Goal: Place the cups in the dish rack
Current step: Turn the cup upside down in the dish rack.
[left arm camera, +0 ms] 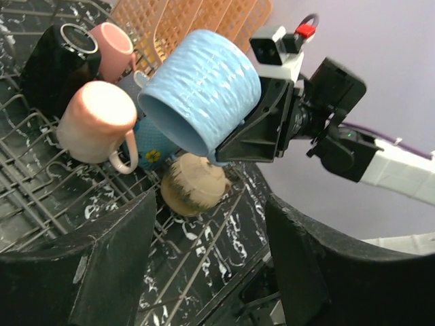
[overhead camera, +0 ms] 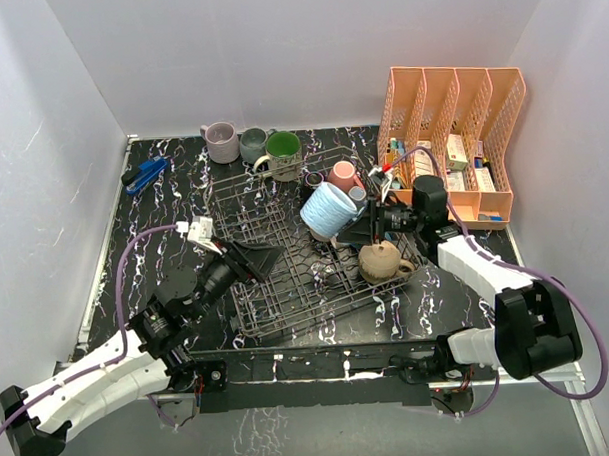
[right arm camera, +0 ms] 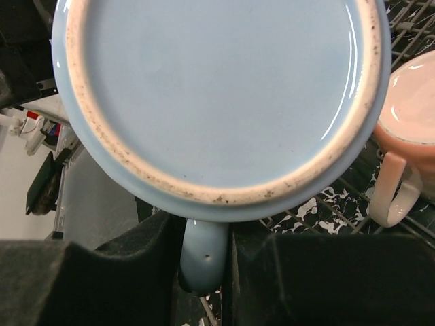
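Observation:
Next, my right gripper lets go of the light blue cup on the dish rack's wires (overhead camera: 259,212) in front of the grey mug.
My right gripper (overhead camera: 362,222) is shut on the handle (right arm camera: 202,258) of a light blue cup (overhead camera: 327,209), which hangs tilted above the right half of the dish rack (overhead camera: 277,289). The right wrist view is filled by that cup's base (right arm camera: 217,88). In the rack lie a tan cup (overhead camera: 383,260) upside down, a pink cup (overhead camera: 343,174), a black cup (overhead camera: 313,178) and a peach cup (left arm camera: 95,122). Over the rack's left side my left gripper (overhead camera: 261,260) stands open with nothing between its fingers (left arm camera: 88,272).
Behind the rack on the table stand a mauve mug (overhead camera: 219,141), a grey mug (overhead camera: 253,143) and a mug with a green inside (overhead camera: 282,149). An orange mesh organizer (overhead camera: 451,133) stands at the back right. A blue object (overhead camera: 143,176) lies at the back left.

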Motion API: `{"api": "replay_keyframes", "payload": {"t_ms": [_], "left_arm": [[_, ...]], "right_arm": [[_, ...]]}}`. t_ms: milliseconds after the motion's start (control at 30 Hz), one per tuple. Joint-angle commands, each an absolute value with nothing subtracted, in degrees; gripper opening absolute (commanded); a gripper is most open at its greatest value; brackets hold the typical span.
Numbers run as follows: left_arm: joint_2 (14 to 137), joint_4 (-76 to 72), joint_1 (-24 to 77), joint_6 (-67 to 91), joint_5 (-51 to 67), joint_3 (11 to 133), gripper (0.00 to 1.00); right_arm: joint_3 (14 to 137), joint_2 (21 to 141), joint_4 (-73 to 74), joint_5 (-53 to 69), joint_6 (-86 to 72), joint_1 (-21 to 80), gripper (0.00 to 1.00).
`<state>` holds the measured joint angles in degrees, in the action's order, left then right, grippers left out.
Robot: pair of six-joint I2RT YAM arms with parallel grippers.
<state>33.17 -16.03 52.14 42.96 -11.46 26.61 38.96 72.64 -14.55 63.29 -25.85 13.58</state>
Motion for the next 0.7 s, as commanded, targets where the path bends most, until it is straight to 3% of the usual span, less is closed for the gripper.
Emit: {"api": "replay_keyframes", "payload": {"t_ms": [0, 667], "left_arm": [[32.34, -11.16, 52.29, 41.09, -11.92, 29.55, 0.63], [31.45, 14.42, 52.28, 35.61, -21.09, 44.9, 0.64]], "right_arm": [[45.46, 74.72, -19.95, 63.43, -22.42, 15.48, 0.08], [70.49, 94.35, -9.03, 44.47, -8.31, 30.81, 0.08]]}}
